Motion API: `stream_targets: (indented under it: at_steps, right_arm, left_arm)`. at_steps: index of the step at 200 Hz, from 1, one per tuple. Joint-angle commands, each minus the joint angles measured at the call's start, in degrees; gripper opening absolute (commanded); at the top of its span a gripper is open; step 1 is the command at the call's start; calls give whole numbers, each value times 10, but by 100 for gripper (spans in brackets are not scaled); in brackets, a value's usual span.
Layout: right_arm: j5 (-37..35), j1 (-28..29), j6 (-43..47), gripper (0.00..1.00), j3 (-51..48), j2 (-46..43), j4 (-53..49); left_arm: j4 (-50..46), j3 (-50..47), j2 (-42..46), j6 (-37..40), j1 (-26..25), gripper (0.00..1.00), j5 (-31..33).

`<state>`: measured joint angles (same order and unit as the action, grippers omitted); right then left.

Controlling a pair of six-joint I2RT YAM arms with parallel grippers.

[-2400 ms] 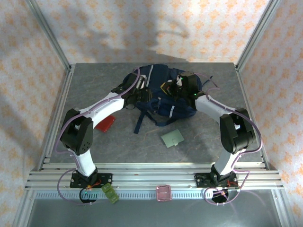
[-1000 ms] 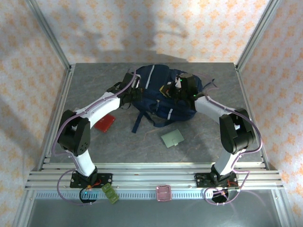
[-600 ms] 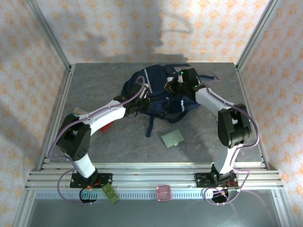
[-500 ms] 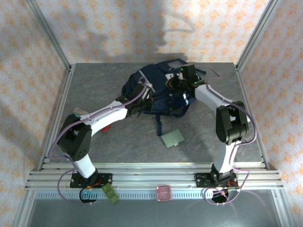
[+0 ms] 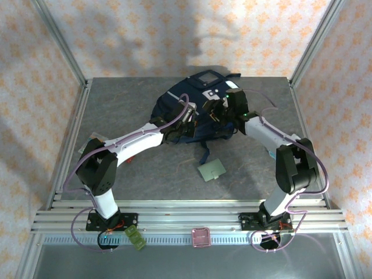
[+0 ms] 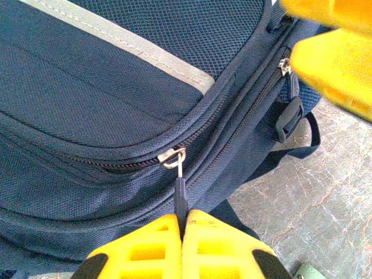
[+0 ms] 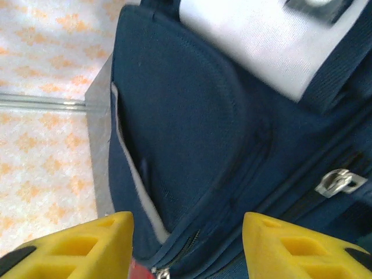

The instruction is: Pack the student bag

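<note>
My left gripper has only the loose end of the zipper pull. It should open and grip close to the metal slider [image 6: 169, 156].
The student bag [image 5: 200, 96], navy with a grey panel and white patches, lies at the back middle of the table. My left gripper [image 5: 181, 127] sits at its near edge, shut [image 6: 182, 224] on the dark zipper pull [image 6: 181, 195], which hangs from a metal slider on a partly closed zipper. My right gripper [image 5: 218, 111] is over the bag's right side and stands open [image 7: 186, 238], its yellow fingers [image 7: 75, 247] apart over a navy pocket [image 7: 192, 116] with nothing between them. The right gripper's yellow fingers [image 6: 334, 64] also show in the left wrist view.
A green flat notebook [image 5: 211, 169] lies on the table in front of the bag, with a dark strap [image 5: 203, 154] trailing toward it. A small green item [image 5: 135, 237] and a pink one [image 5: 201, 237] rest on the front rail. Aluminium frame posts and walls border the table.
The bag has swung round and slid toward the back wall. My right gripper has opened and let go of it. My left arm stretched right, still shut on the zipper pull.
</note>
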<state>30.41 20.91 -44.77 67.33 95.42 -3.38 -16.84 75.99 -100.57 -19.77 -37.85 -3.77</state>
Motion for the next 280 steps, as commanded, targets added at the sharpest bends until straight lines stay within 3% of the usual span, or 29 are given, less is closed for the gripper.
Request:
stream_targets:
  at_steps: [1,56,68,84,102,135,164,208,224,242,280]
  right_arm:
    - [29,16,-28,51,9,11,16]
    - [82,22,-76,43,67,96,35]
    - [82,23,-77,32,81,110,39]
    - [85,23,-82,9,91,123,44]
    - [86,23,-85,0,91,125,50]
    - [79,21,-79,0,73,103,63]
    - [70,14,-79,0,51,82,76]
    - [89,13,-84,0,55,89,90]
    - [90,13,-83,0,56,88,92]
    - [90,13,-83,0,56,86,94]
    - [93,13,-80,0,63,85,90]
  left_arm:
    - [-5,17,-2,10,1,0,17]
    - [-5,15,-1,15,0,0,32]
    - [-9,15,-5,18,0,0,43]
    - [-16,14,-12,19,-1,0,68]
    - [-16,6,-15,23,0,0,103]
    - [-12,-11,-17,21,24,0,149]
    - [4,-43,15,14,65,0,147]
    - [15,-43,34,29,77,0,48]
    - [14,-40,32,27,77,25,34]
    - [18,-39,30,32,77,38,29]
    - [7,-14,11,54,78,51,35]
